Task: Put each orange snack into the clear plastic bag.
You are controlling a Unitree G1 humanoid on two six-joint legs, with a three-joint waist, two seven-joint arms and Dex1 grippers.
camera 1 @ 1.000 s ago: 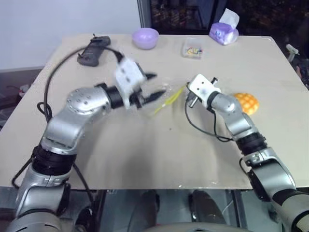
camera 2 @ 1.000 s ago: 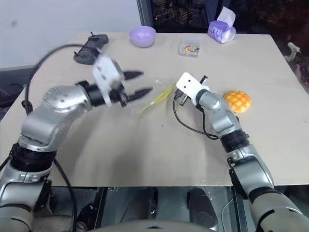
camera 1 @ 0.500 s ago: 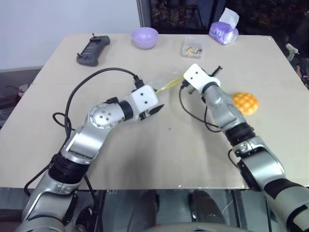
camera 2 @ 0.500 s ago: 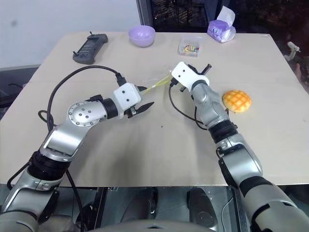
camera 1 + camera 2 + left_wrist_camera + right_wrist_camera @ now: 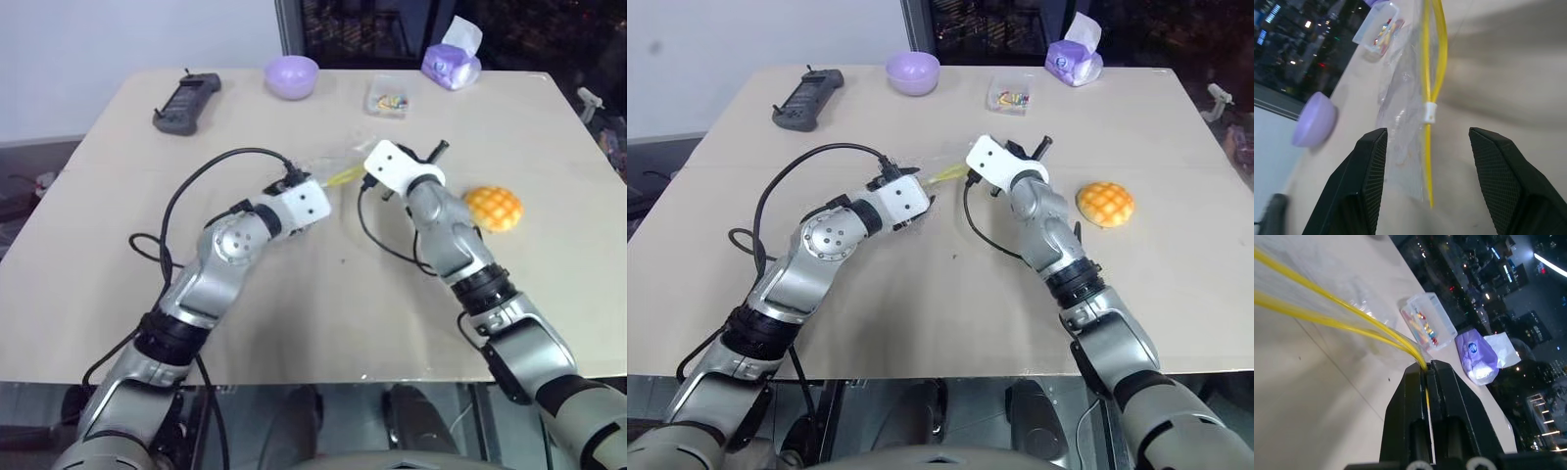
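Observation:
The robot's right gripper pinches the yellow zip shut, so its left gripper should grip the zip's end (image 5: 1428,155) by the slider before the right gripper frees the bag's opening.
The orange snack (image 5: 495,208), a round golden bun with a grid pattern, sits on the table to the right of my right arm. The clear plastic bag (image 5: 338,172) hangs between my two grippers. My right gripper (image 5: 1426,366) is shut on one end of the bag's yellow zip strip (image 5: 1327,308). My left gripper (image 5: 1427,132) is open, its black fingers (image 5: 1369,181) standing either side of the bag's (image 5: 1405,122) near end without pinching it. A small slider sits on the strip (image 5: 1429,112).
At the table's far edge stand a purple bowl (image 5: 291,75), a small clear box of colourful bits (image 5: 389,100) and a purple tissue pack (image 5: 451,64). A black handset (image 5: 186,101) lies at the far left. A black cable (image 5: 211,171) loops over my left arm.
My left arm has swung in from the left and rolled its wrist, bringing its open fingers up to the bag. The right gripper has turned and raised the bag's zip end a little.

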